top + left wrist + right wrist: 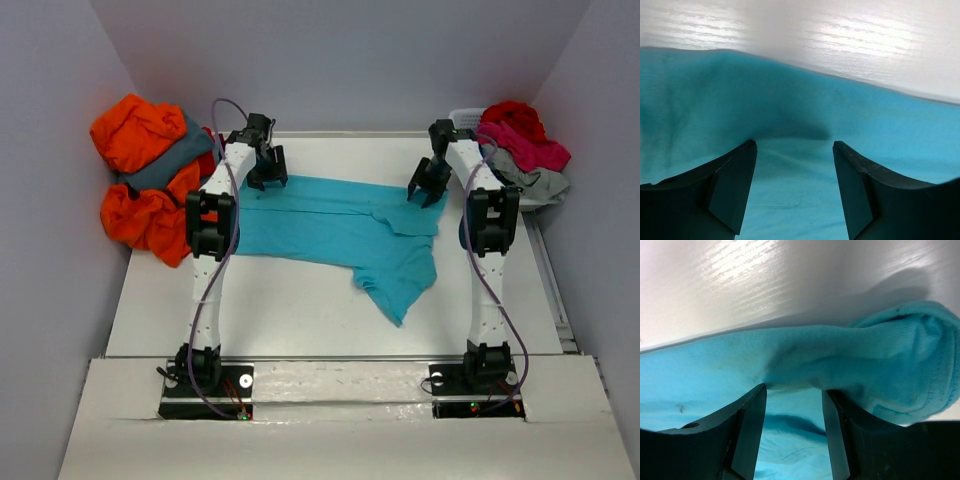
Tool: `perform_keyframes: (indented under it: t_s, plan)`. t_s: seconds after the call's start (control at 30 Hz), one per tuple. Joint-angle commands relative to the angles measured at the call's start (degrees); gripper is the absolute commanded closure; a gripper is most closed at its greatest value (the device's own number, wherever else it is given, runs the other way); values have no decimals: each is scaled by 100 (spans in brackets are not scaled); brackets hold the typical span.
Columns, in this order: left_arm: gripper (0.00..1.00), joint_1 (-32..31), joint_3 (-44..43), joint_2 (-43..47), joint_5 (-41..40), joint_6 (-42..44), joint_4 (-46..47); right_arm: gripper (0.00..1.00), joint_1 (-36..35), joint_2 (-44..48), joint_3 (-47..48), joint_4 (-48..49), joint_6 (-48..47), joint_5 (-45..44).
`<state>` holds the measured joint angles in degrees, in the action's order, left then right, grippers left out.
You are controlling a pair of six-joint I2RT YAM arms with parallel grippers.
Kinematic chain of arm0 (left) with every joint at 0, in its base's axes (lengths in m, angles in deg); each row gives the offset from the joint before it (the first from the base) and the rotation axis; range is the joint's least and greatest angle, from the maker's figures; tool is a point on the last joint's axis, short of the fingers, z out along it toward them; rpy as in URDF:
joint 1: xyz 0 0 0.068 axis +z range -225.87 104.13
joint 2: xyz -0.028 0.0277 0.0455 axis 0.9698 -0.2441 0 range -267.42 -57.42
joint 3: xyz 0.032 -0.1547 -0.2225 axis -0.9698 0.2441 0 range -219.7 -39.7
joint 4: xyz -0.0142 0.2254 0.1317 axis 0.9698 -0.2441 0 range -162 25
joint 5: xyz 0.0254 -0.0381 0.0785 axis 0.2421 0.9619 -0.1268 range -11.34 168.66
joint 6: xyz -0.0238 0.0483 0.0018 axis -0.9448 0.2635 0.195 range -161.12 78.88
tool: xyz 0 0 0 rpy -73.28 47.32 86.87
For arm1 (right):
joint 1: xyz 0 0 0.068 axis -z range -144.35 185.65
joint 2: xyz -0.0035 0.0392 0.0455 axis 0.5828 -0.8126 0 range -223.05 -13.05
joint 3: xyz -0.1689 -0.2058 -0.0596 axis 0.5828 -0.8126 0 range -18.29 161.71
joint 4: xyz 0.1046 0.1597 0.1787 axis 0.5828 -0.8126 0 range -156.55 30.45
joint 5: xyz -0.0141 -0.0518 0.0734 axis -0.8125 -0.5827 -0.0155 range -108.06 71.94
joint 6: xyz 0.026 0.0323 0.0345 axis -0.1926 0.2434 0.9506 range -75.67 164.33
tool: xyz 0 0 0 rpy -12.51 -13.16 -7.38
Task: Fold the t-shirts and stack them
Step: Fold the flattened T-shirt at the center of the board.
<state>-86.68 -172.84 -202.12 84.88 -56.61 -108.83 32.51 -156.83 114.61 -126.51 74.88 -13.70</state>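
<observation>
Next, I move my left gripper to the turquoise t-shirt's near corner (238, 249), the one that is beside the orange shirts, and close it there.
A turquoise t-shirt (340, 230) lies spread across the middle of the white table, its lower part trailing toward the front right. My left gripper (268, 178) is open just above the shirt's far left edge, cloth (795, 175) showing between the fingers. My right gripper (428, 190) is open at the shirt's far right edge, over a rumpled fold (890, 370). Neither gripper holds anything. A pile of orange and slate grey shirts (150, 180) sits at the left. Red, pink and light grey shirts (520, 145) sit at the far right.
A white slatted basket (468, 117) stands at the back right under the red and pink shirts. Grey walls close in the table on three sides. Bare table (300, 320) lies in front of the turquoise shirt.
</observation>
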Motion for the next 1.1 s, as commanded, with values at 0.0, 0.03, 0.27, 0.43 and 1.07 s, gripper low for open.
perform_keyframes:
  t_s: [0.0, 0.03, 0.27, 0.43, 1.07]
  plan:
    - [24, -9, -186, 346, -524, 125, 121, 44, 129, 842, -229, 447, -215, -314]
    - [24, -9, -186, 425, -569, 116, 103, 44, 129, 896, -230, 429, -250, -252]
    - [24, -62, 411, 1356, -1060, 107, 112, 40, -90, 1378, -168, 306, -488, 12]
    - [24, -62, 1043, 1963, -1482, -7, -248, 40, -354, 1687, -527, -9, -444, 320]
    - [23, -114, 5236, 4117, -1307, -490, 665, 42, -1690, 4665, -5730, 1000, -242, 786]
